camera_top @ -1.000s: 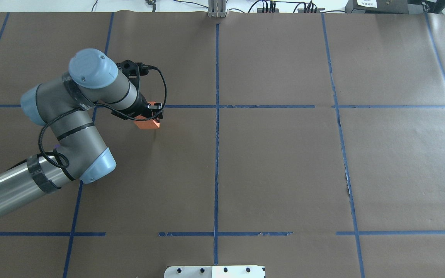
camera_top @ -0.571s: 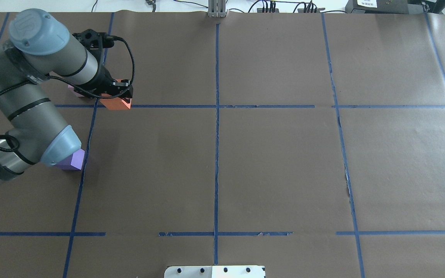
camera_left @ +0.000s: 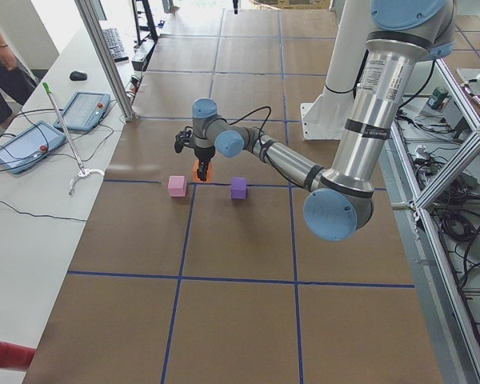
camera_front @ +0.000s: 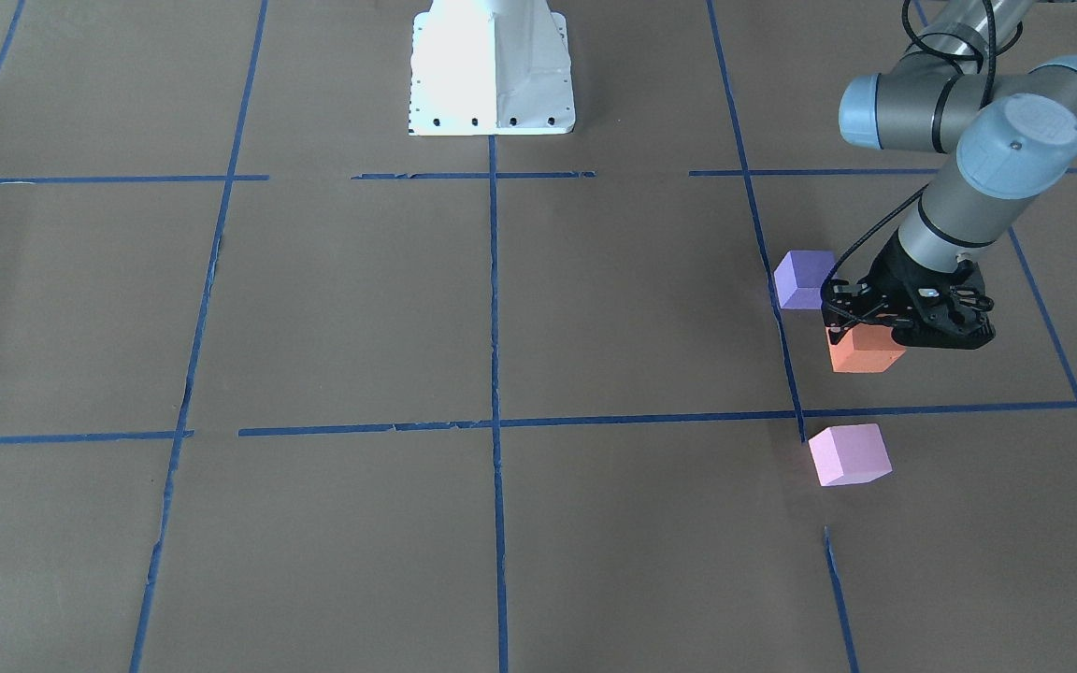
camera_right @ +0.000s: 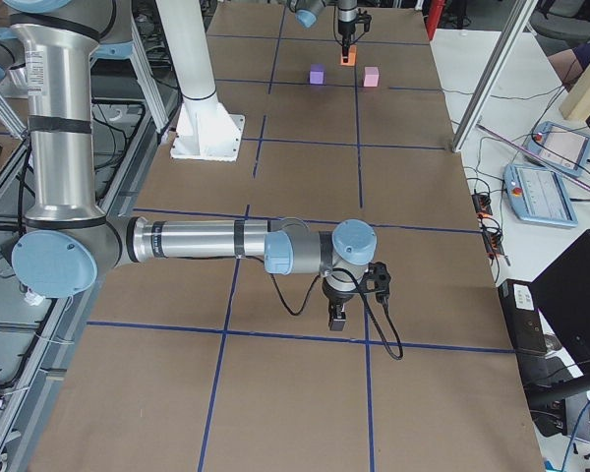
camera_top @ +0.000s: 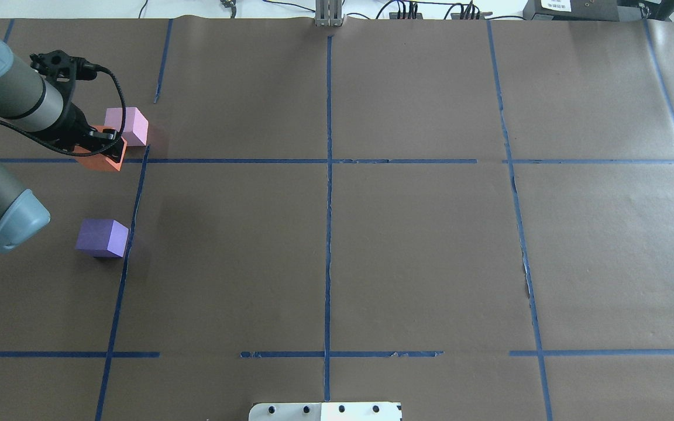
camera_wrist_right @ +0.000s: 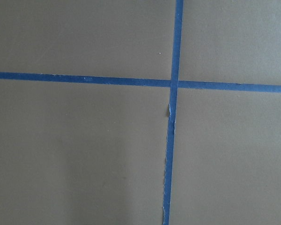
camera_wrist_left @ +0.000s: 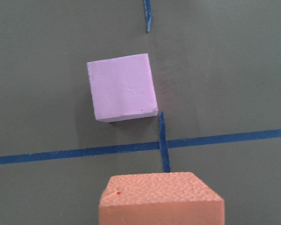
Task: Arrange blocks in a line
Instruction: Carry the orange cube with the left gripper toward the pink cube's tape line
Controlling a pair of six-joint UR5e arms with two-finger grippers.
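Observation:
The orange block, now held between the purple and pink blocks, will be released by my left gripper on the table (camera_front: 827, 366) between the purple block and the pink block.
My left gripper (camera_top: 105, 149) is shut on the orange block (camera_top: 100, 161) at the table's far left. In the front-facing view the gripper (camera_front: 908, 325) holds the orange block (camera_front: 861, 351) between the violet-purple block (camera_front: 804, 279) and the pale pink block (camera_front: 849, 454). The orange block is held above the table. From overhead, the pink block (camera_top: 129, 126) is just beyond it and the purple block (camera_top: 102, 238) nearer the robot. The left wrist view shows the pink block (camera_wrist_left: 122, 87) beyond the orange one (camera_wrist_left: 161, 199). My right gripper (camera_right: 337, 317) shows only in the exterior right view, so I cannot tell its state.
Brown paper with blue tape lines (camera_top: 328, 175) covers the table. The white robot base plate (camera_front: 492, 84) stands at the robot's side of the table. A side bench with tablets (camera_left: 80, 112) runs along the far edge.
My left arm has swung to the left with the orange block in its gripper. The pink and purple blocks, hidden under the arm before, now show.

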